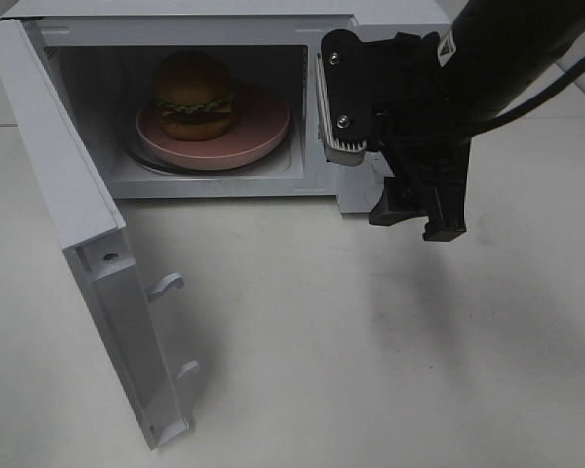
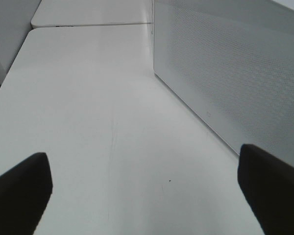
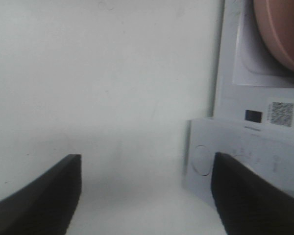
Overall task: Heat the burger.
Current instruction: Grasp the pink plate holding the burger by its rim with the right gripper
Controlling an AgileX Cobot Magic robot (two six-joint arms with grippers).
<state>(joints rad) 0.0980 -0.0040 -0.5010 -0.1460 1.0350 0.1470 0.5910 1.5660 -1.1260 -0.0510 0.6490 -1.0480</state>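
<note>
Next, my right gripper reaches into the microwave and closes on the pink plate's near-side edge [image 1: 224, 163] [image 3: 259, 10], which is just in front of the burger.
The burger [image 1: 194, 95], with a brown bun and green lettuce, sits on a round pink plate [image 1: 263, 125] inside the open white microwave [image 1: 390, 15]. My right gripper [image 1: 380, 161] hangs in front of the microwave's right-hand control panel, outside the cavity, jaws apart and empty. In the right wrist view the right gripper [image 3: 147, 196] is open over the white table, with the plate's rim [image 3: 279, 34] and the control panel [image 3: 245, 161] to one side. My left gripper [image 2: 147, 196] is open and empty beside the outer face of the microwave's open door [image 2: 225, 73]. It does not show in the exterior view.
The microwave door [image 1: 88, 244] stands swung wide open to the left, with its two latch hooks [image 1: 166, 285] pointing out over the white table [image 1: 351, 351]. Bare tabletop stretches ahead of the left gripper [image 2: 88, 98].
</note>
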